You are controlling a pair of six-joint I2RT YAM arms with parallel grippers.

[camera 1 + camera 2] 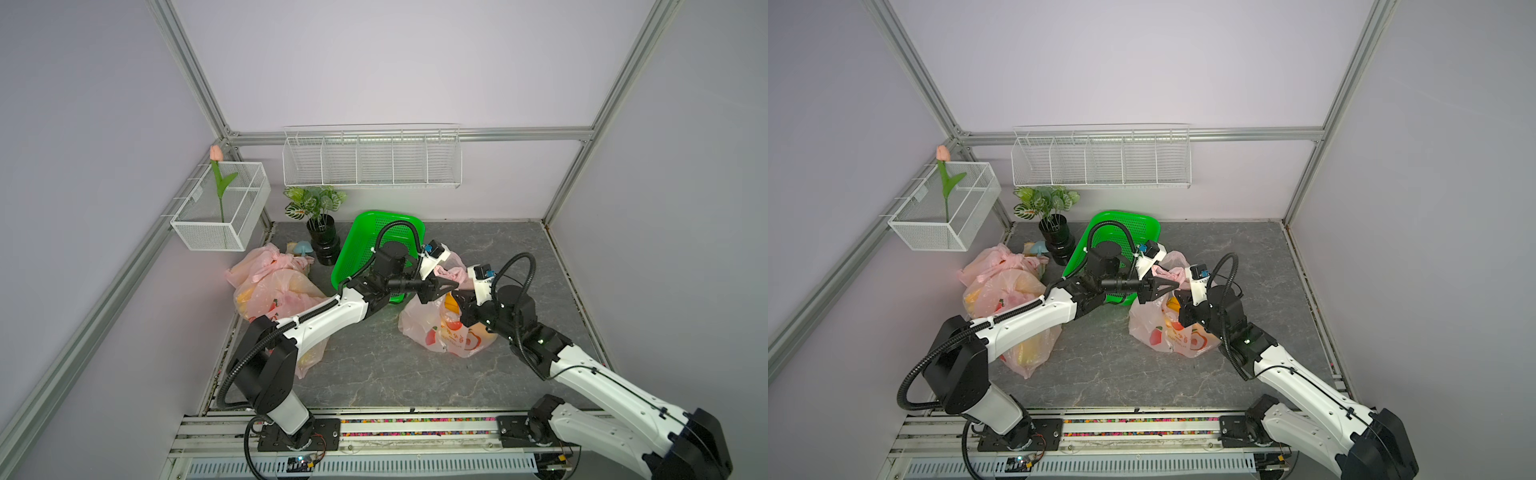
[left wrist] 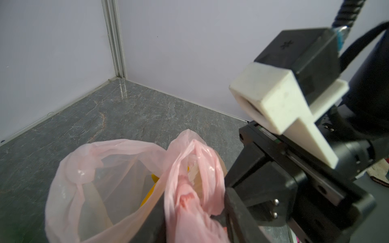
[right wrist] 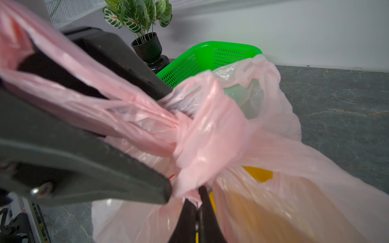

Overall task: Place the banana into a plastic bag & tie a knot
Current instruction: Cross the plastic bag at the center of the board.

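Note:
The robot's right gripper pinches only the end of the handle under the twist, so the left gripper needs to hold the strand while the right gripper takes more film [image 3: 187, 176] beside its fingers.
A pink plastic bag [image 1: 436, 332] [image 1: 1163, 336] stands right of the table's middle. The yellow banana [image 3: 256, 173] [image 2: 151, 189] shows through its film. The bag's handles are twisted round each other above its mouth [image 3: 200, 136]. One handle stands up as a loop [image 2: 105, 157]. My left gripper [image 1: 456, 284] [image 2: 193, 218] reaches in from the left. Its jaws stand apart with a bunched handle strand lying between them. My right gripper [image 1: 455, 296] [image 3: 197, 208] is shut, pinching the end of a handle just under the twist.
A green perforated basket [image 1: 374, 241] leans behind the bag, partly under my left arm. A potted plant [image 1: 322, 232] stands at the back. More filled pink bags [image 1: 270, 291] lie at the left. Wire baskets [image 1: 220, 208] [image 1: 372, 160] hang on the walls.

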